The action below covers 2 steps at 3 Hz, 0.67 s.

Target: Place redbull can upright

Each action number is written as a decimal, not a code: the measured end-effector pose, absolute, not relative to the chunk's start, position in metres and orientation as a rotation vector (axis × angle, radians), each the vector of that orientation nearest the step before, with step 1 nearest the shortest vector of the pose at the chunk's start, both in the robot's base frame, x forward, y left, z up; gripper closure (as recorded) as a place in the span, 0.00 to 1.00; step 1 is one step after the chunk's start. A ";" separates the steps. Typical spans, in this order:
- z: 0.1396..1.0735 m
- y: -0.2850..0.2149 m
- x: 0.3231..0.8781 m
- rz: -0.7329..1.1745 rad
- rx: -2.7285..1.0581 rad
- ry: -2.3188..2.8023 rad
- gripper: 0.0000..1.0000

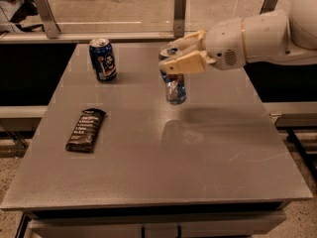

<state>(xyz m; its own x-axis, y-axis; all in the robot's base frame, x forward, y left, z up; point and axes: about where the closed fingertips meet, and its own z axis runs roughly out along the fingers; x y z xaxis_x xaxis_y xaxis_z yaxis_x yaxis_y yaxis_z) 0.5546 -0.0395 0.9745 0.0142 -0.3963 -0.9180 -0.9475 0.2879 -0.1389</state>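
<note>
The redbull can, now over the table's middle-back, will be set upright by my gripper and let go on the open grey table [185, 112], across from the far end of the dark snack bar.
The redbull can [175, 87] is a slim silver-and-blue can, held nearly upright over the middle-back of the grey table [158, 162], its bottom well clear of the surface. My gripper [174, 57] comes in from the right and is shut on the can's upper part, with cream fingers [184, 64] on either side of it. The white arm [257, 36] stretches off to the right edge.
A wider dark blue can [102, 59] stands upright at the back left of the table. A dark snack bar in a wrapper [86, 129] lies flat near the left edge. A glass-and-metal railing [180, 13] runs behind the table.
</note>
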 end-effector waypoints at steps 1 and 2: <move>0.977 -0.066 0.552 0.766 -1.172 1.491 1.00; 0.967 -0.086 0.551 0.785 -1.092 1.451 1.00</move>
